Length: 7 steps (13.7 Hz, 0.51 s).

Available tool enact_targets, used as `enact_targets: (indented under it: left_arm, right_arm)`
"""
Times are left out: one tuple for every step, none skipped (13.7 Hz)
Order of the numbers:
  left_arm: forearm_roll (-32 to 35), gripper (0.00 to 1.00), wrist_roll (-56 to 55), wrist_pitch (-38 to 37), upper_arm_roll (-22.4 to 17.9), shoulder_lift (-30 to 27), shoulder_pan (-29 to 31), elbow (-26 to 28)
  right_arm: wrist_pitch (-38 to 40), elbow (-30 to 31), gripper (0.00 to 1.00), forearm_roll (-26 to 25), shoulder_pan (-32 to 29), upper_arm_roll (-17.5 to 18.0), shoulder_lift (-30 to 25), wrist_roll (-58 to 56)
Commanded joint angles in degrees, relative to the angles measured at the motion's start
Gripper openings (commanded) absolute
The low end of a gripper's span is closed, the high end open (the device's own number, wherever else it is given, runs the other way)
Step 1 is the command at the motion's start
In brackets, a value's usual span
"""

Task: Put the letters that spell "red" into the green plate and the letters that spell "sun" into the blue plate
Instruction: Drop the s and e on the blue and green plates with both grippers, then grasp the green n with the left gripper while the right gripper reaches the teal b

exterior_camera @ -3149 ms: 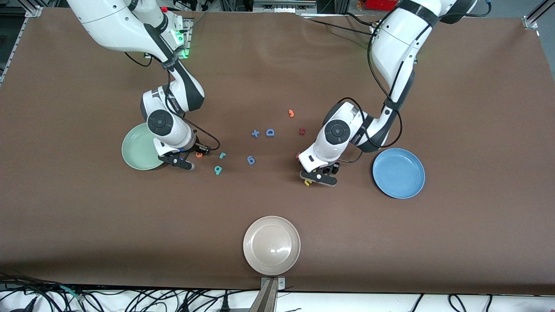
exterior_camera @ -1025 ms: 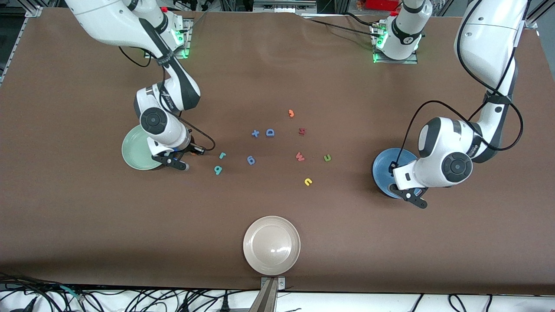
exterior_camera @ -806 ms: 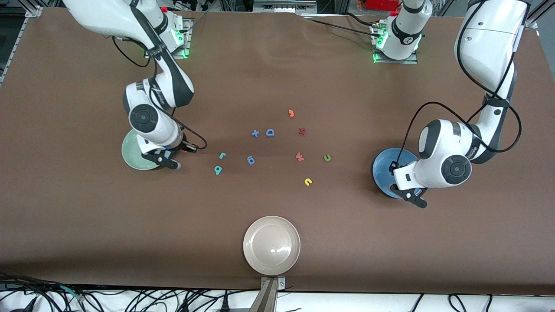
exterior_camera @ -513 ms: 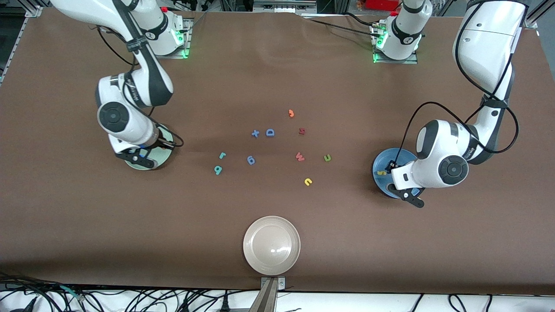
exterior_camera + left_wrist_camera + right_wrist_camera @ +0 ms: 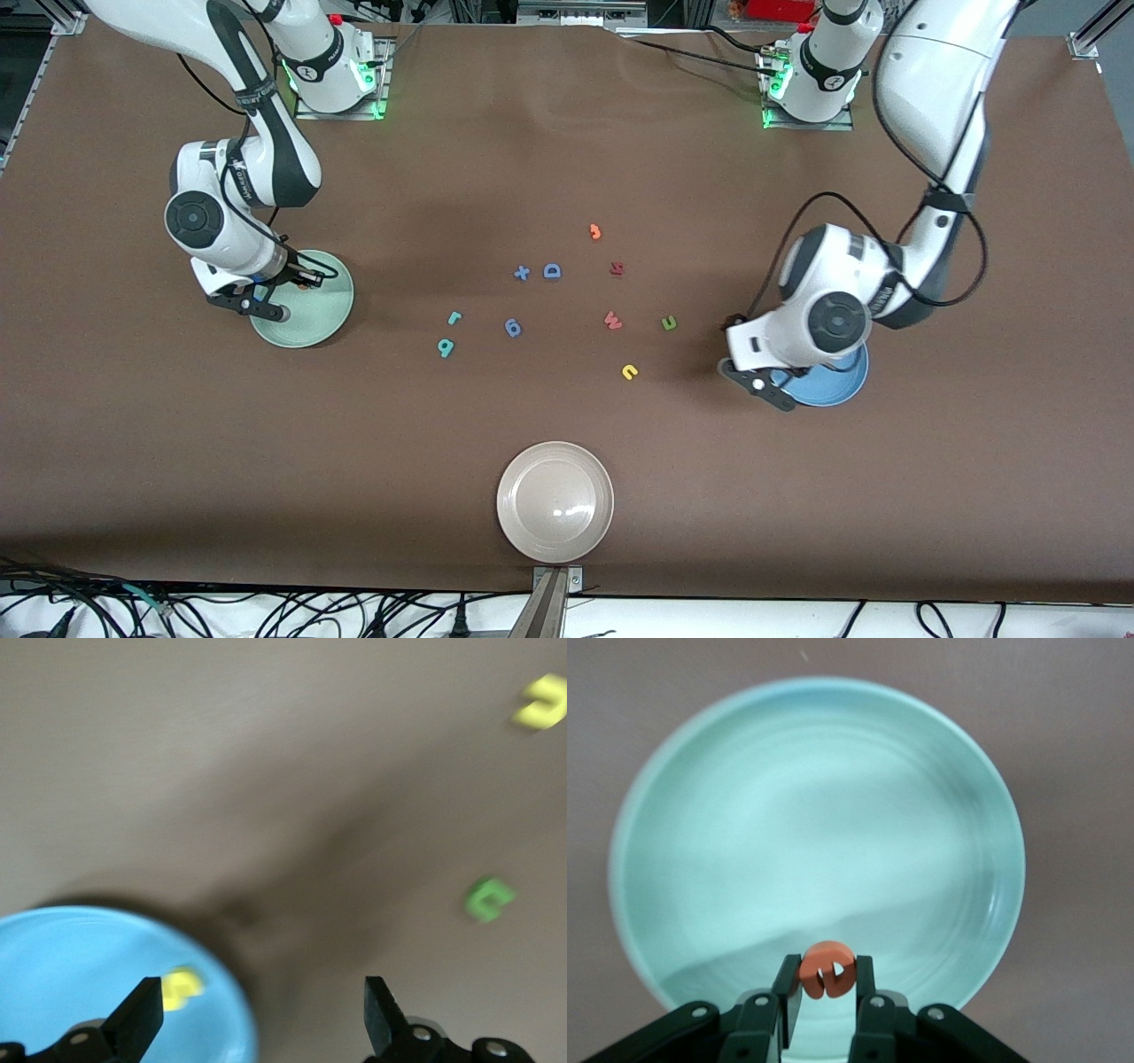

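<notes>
Next, my left gripper needs to go to the olive "n" near the pink "w" and close across the outer sides of its legs (image 5: 669,322) (image 5: 488,899).
My right gripper (image 5: 306,281) hangs over the green plate (image 5: 310,323), shut on the orange "e" (image 5: 826,970), which is pinched upright above the green plate (image 5: 815,815). The teal "r" (image 5: 454,317) and teal "d" (image 5: 445,347) lie on the table toward the middle. My left gripper (image 5: 742,332) is open and empty over the rim of the blue plate (image 5: 833,385). The yellow "s" (image 5: 180,988) lies in the blue plate (image 5: 80,974). The olive "n" (image 5: 669,323) and yellow "u" (image 5: 630,372) lie on the table beside that plate.
Mid-table lie a blue "g" (image 5: 513,328), a blue plus (image 5: 522,272), a blue "D" (image 5: 552,271), an orange "3" (image 5: 595,232), a dark red character (image 5: 617,268) and a pink "w" (image 5: 612,321). A beige plate (image 5: 555,501) sits near the front edge.
My left gripper opened, dropped the yellow "s" into the blue plate and shifted toward the table's middle. My right gripper carried the orange "e" from the table to over the green plate.
</notes>
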<state>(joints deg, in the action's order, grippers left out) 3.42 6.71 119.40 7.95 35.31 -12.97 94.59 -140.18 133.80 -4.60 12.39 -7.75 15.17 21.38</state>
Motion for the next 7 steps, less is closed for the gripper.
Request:
enact_targets:
  left_arm:
    - [1.33,1.0,-13.17,0.31,-0.48,-0.25,-5.56,0.07]
    - [1.5,1.0,-15.74,1.27,-0.48,0.54,-6.79,0.07]
    - [0.9,1.0,-17.85,3.02,-0.4,0.81,-6.98,0.33]
    - [0.8,1.0,-20.83,3.73,-0.4,1.42,-7.24,0.33]
    - [0.8,1.0,-24.95,4.26,-0.4,2.04,-8.55,0.33]
    - [0.89,1.0,-29.6,5.83,-0.4,2.65,-9.87,0.51]
    - [1.24,1.0,-34.17,7.24,-0.4,3.35,-11.1,0.6]
  right_arm:
    - [-2.73,2.08,0.13,-0.58,0.09,-1.66,-0.06,-3.18]
    - [-2.82,2.08,0.32,-0.58,0.09,-1.66,0.03,-3.18]
    - [-2.82,2.08,0.73,-0.41,0.09,-1.66,0.03,-3.18]
    - [-2.82,1.99,0.93,-0.32,0.09,-1.66,0.03,-3.18]
    - [-2.82,1.99,0.98,-0.32,0.09,-1.66,0.03,-3.1]
    - [-2.82,1.9,0.98,-0.32,0.09,-1.66,0.03,-3.1]
    - [-2.73,1.73,0.98,-0.23,0.17,-1.57,-0.23,-2.75]
